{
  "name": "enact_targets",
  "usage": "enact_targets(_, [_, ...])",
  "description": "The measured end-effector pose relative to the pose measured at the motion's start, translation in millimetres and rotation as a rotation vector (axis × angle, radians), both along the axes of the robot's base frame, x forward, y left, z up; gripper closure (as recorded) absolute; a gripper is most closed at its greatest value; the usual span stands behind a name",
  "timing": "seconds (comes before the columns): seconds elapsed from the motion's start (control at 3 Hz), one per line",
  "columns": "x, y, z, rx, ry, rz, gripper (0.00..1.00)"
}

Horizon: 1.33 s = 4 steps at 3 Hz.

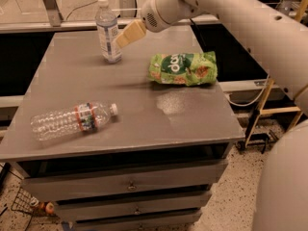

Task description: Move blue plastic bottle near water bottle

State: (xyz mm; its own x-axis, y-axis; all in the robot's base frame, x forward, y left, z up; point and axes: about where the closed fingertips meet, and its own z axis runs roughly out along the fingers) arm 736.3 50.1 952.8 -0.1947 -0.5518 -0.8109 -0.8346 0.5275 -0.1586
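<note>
Next, my gripper grips the blue plastic bottle on the upper body point(108, 25), a little below its white cap.
The blue plastic bottle point(108, 32) stands upright at the back left of the grey table point(159, 124). It has a white cap and a white-and-blue label. The water bottle point(72, 121) lies on its side at the front left, cap pointing right, with a red-green label band. My gripper point(128, 34) hangs above the table just right of the blue bottle, at its mid height, very close to it or touching it. The white arm reaches in from the upper right.
A green chip bag point(183, 69) lies at the right middle of the table. The table is a drawer cabinet with handles at the front point(131, 186). A wooden frame point(269, 109) stands on the floor at the right.
</note>
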Motion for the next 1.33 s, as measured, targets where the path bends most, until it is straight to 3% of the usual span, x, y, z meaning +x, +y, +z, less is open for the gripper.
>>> enact_targets(0.33, [11.4,31.7,3.0,0.056,-0.015,-0.01,0.0])
enact_targets(1.0, [34.4,71.7,-4.2,0.081,-0.024,-0.02,0.0])
enact_targets(1.33, [41.6,86.7,-6.8,0.085,-0.017,-0.014,0.15])
